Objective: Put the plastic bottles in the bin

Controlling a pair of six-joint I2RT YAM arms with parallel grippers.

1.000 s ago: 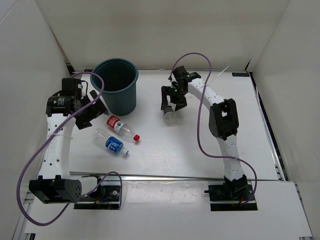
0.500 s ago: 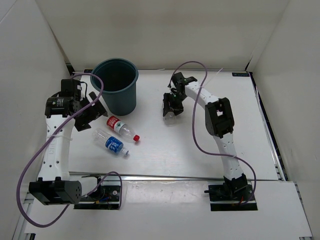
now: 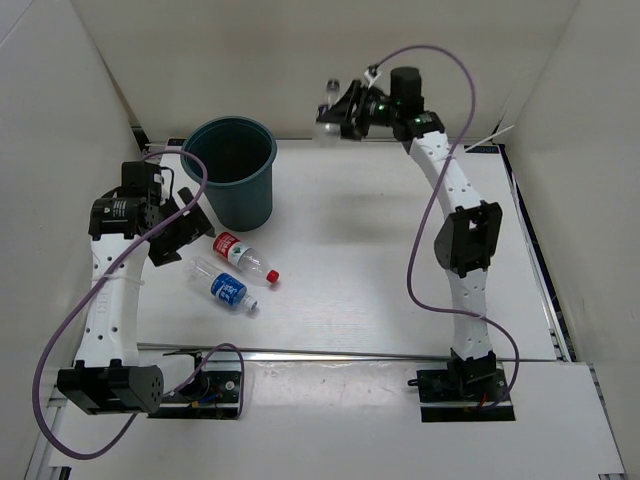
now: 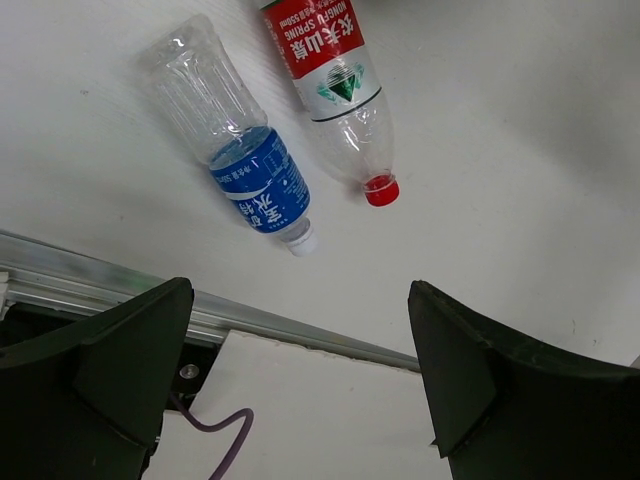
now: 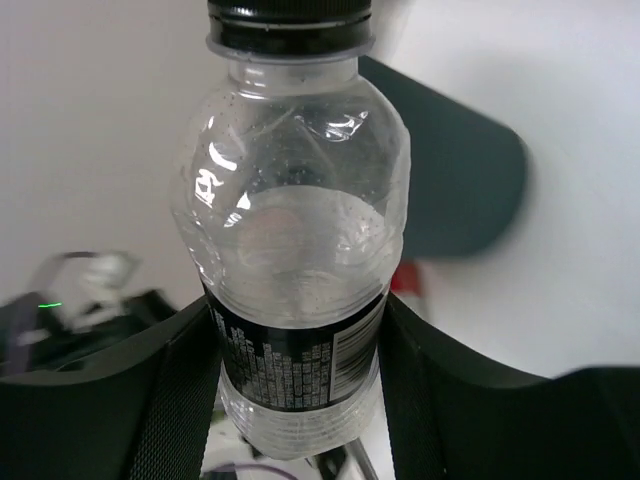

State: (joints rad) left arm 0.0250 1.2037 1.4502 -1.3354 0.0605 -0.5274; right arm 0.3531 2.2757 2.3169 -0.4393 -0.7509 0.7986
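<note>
The robot's left gripper should next close on the clear bottom half [image 3: 205,276] [image 4: 211,112] of the blue-labelled bottle, near the bottle's label.
My right gripper [image 3: 338,110] is raised high at the back, to the right of the bin [image 3: 232,172]. It is shut on a small clear bottle with a dark cap [image 3: 327,103]. In the right wrist view that bottle [image 5: 295,230] fills the frame between both fingers [image 5: 175,385], with the dark teal bin [image 5: 465,190] behind it. A red-labelled bottle [image 3: 241,255] and a blue-labelled bottle [image 3: 226,288] lie side by side on the table in front of the bin. My left gripper [image 3: 173,233] hangs open just left of them, holding nothing. Its wrist view shows the blue-labelled bottle [image 4: 240,160] and the red-labelled bottle [image 4: 330,85] below the jaws [image 4: 300,330].
White walls enclose the table on the left, back and right. A metal rail [image 3: 350,353] runs along the near edge in front of the arm bases. Purple cables [image 3: 420,230] loop from both arms.
My right gripper has shut on the dark-capped bottle and lifted it from mid-table up toward the back, nearer the bin. The left arm has barely moved.
</note>
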